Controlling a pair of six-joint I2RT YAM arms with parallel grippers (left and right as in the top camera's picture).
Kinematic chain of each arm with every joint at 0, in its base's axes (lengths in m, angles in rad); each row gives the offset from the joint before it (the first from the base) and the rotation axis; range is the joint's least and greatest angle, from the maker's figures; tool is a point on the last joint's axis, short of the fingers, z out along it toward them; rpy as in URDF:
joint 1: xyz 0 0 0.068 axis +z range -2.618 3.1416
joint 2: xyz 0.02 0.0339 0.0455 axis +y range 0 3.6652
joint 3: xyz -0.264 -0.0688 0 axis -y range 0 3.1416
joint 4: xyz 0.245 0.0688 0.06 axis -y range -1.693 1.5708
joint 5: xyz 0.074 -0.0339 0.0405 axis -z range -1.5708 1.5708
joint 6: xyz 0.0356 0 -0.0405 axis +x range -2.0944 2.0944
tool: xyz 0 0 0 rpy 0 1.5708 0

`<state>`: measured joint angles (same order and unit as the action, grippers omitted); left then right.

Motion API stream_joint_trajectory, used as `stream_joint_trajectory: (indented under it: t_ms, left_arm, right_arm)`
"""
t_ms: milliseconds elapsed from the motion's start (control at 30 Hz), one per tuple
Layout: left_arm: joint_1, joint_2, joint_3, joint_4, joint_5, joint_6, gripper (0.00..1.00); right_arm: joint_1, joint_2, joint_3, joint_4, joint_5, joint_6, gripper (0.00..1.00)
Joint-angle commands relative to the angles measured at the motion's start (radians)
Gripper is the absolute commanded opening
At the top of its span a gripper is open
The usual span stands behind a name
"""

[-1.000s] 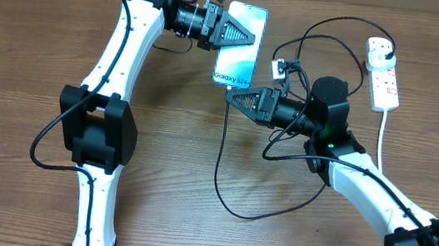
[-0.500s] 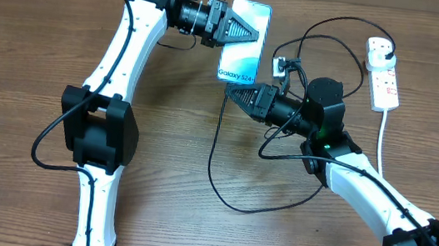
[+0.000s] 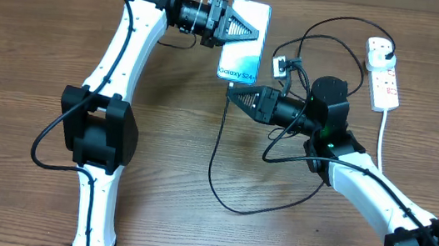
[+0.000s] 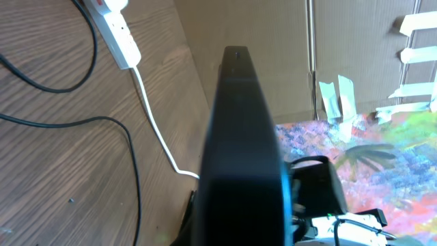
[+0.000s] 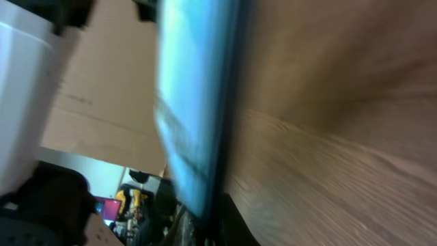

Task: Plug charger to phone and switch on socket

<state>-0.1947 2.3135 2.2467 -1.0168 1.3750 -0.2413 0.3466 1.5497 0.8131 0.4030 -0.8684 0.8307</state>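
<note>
The charger's connector end, now just below the phone's bottom edge, will be let go by my right gripper on the table (image 3: 229, 130) between the phone and the bend in the cable.
My left gripper (image 3: 251, 33) is shut on the phone (image 3: 243, 54) and holds it off the table at the back, its light blue screen facing up. The left wrist view shows the phone (image 4: 239, 137) edge-on as a dark slab. Just below the phone's bottom edge, my right gripper (image 3: 231, 93) is shut on the charger's connector end. The black charger cable (image 3: 214, 168) loops down over the table and back up to the black plug (image 3: 386, 49) in the white socket (image 3: 382, 76) at the far right. In the right wrist view the phone (image 5: 194, 116) is blurred and very near.
The socket's thick white cord (image 3: 382, 135) runs down along the right arm. Loose black cable loops (image 3: 330, 40) lie between the phone and the socket. A cardboard wall (image 4: 355, 61) stands behind the wooden table (image 3: 35, 50).
The phone has shifted slightly to the back and right along with my left gripper. My right gripper has stayed under its bottom edge, and the hanging cable loop has swung a little.
</note>
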Motion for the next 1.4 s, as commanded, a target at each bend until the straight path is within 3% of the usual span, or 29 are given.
stream_joint_trajectory:
  t_ms: [0,300,633,833,1000,1367]
  left_arm:
    - [0.038,-0.018,0.007,0.005,0.031,-0.01,0.04]
    - [0.102,-0.018,0.007,0.005,0.027,-0.01,0.04]
    - [0.109,-0.018,0.007,0.003,0.003,-0.01,0.04]
    - [0.109,-0.018,0.007,-0.003,-0.002,-0.009,0.04]
    - [0.109,-0.018,0.007,-0.002,-0.006,-0.006,0.04]
    - [0.108,-0.018,0.007,-0.003,-0.017,-0.006,0.04]
  right_arm:
    - [-0.008,0.0,0.013,-0.081,-0.012,-0.109,0.04]
    - [0.001,0.057,0.045,-0.39,0.123,-0.229,0.04]
    - [0.082,0.314,0.36,-0.834,0.406,-0.418,0.04]
    - [0.151,0.401,0.418,-0.839,0.57,-0.415,0.04]
    - [0.156,0.446,0.418,-0.837,0.591,-0.409,0.04]
    - [0.16,0.46,0.418,-0.889,0.591,-0.321,0.18]
